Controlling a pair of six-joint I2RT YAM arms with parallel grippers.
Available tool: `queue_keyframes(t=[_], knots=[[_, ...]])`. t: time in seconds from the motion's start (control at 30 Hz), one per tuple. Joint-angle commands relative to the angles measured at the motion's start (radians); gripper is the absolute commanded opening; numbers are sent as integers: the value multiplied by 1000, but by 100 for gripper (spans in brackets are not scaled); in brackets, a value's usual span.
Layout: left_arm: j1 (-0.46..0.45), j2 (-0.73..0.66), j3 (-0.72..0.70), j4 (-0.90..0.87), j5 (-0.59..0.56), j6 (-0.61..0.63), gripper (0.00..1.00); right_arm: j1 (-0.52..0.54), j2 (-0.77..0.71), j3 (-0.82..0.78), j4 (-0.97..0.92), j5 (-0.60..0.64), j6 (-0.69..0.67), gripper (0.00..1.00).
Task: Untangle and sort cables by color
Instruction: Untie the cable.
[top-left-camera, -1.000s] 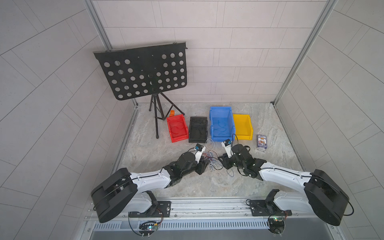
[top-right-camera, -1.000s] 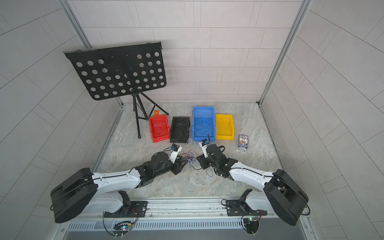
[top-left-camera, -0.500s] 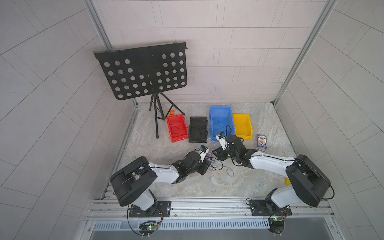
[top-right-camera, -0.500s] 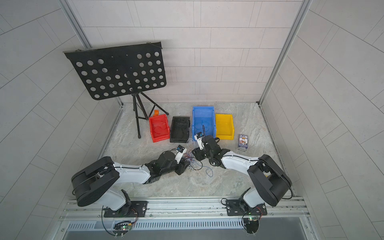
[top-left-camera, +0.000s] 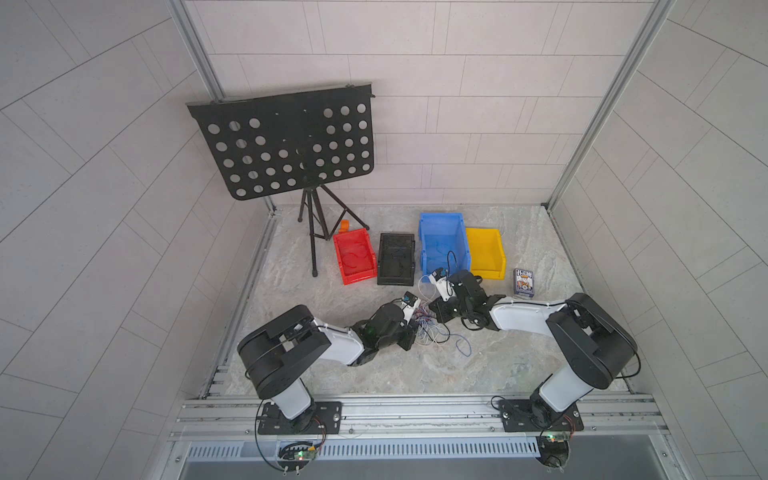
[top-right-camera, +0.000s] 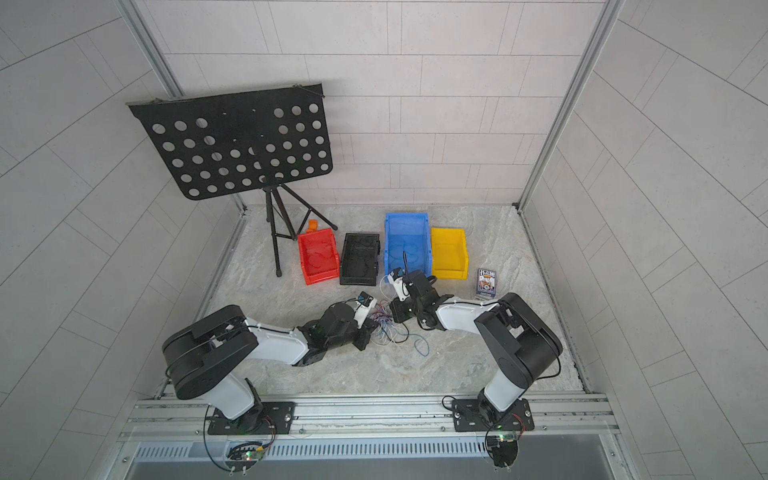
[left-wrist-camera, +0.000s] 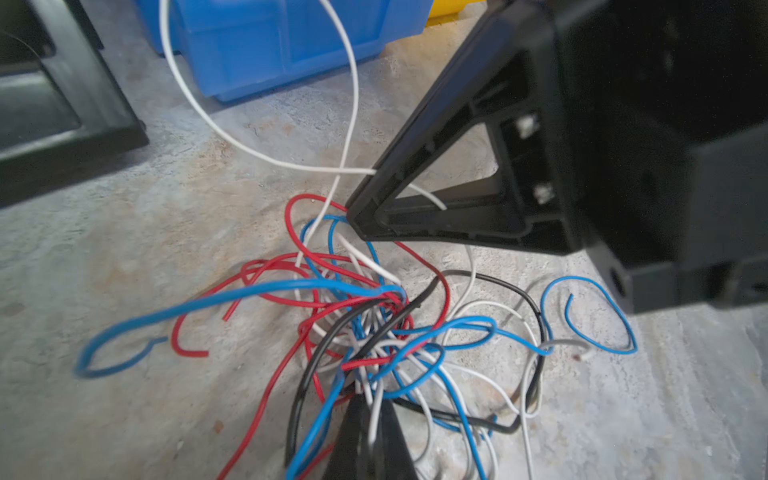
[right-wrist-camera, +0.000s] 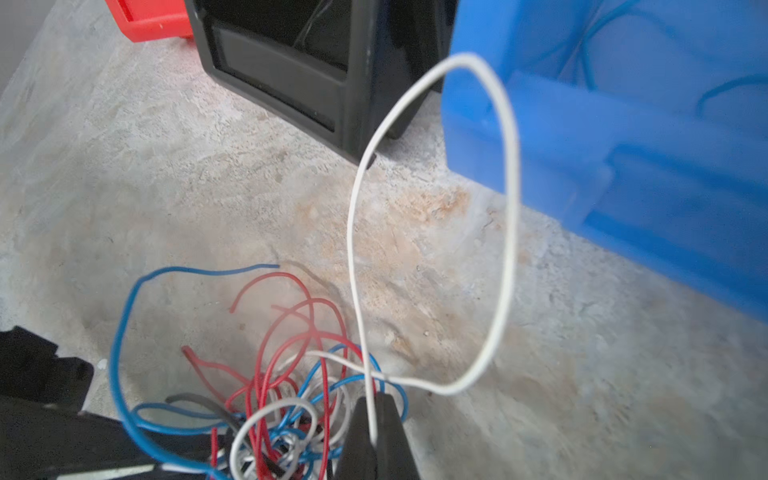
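My left gripper is pinching a white cable. I need to open it and take the black cable in the tangle (left-wrist-camera: 397, 319) before my right gripper pulls the white loop.
The cables (top-left-camera: 428, 330) lie in a red, blue, black and white tangle on the stone-look table, between my two grippers in both top views (top-right-camera: 386, 328). My left gripper (left-wrist-camera: 370, 419) is shut low in the tangle, with a white cable running between its fingertips. My right gripper (right-wrist-camera: 376, 424) is shut on another white cable (right-wrist-camera: 509, 208). That cable rises in a tall loop in front of the blue bin (right-wrist-camera: 623, 145). In the left wrist view the right gripper's black finger (left-wrist-camera: 436, 208) stands just behind the tangle.
A row of bins stands behind the tangle: red (top-left-camera: 354, 257), black (top-left-camera: 396, 259), blue (top-left-camera: 442, 243), yellow (top-left-camera: 485, 253). A card deck (top-left-camera: 523, 282) lies to the right. A black music stand (top-left-camera: 286, 145) is at the back left. One loose blue cable (top-left-camera: 463, 347) lies nearer the front.
Both grippers have gone from partly open to shut, the left in the tangle and the right on a white cable. The right gripper has drawn closer to the tangle.
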Motion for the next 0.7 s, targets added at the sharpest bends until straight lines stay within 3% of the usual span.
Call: queue_keyframes(t=[0.0, 0.07, 0.1, 0.13, 0.2, 0.23, 0.3, 0.5, 0.67], knots=[[1, -39, -15, -29, -39, -2, 0, 7, -105, -19, -36, 38, -4, 0], [0, -68, -26, -45, -53, 5, 0, 12, -171, -23, -93, 72, -13, 0], [0, -79, -27, -47, -47, 9, 13, 15, -203, -22, -124, 78, -16, 0], [-1, -86, -20, -53, -41, 11, 40, 24, -235, -22, -140, 90, -16, 0], [0, -93, -12, -29, -17, 8, 54, 53, -277, -20, -160, 114, -17, 0], [-1, -98, -11, -10, 1, 11, 67, 70, -289, -13, -177, 119, -20, 0], [-3, -114, -16, 36, 25, 8, 78, 94, -296, 6, -206, 115, -21, 0], [-6, -215, -33, 72, -50, 76, 85, 155, -348, 42, -275, 126, -21, 0], [-4, -164, -14, 93, -125, 239, 85, 191, -462, 51, -319, 114, -13, 0]])
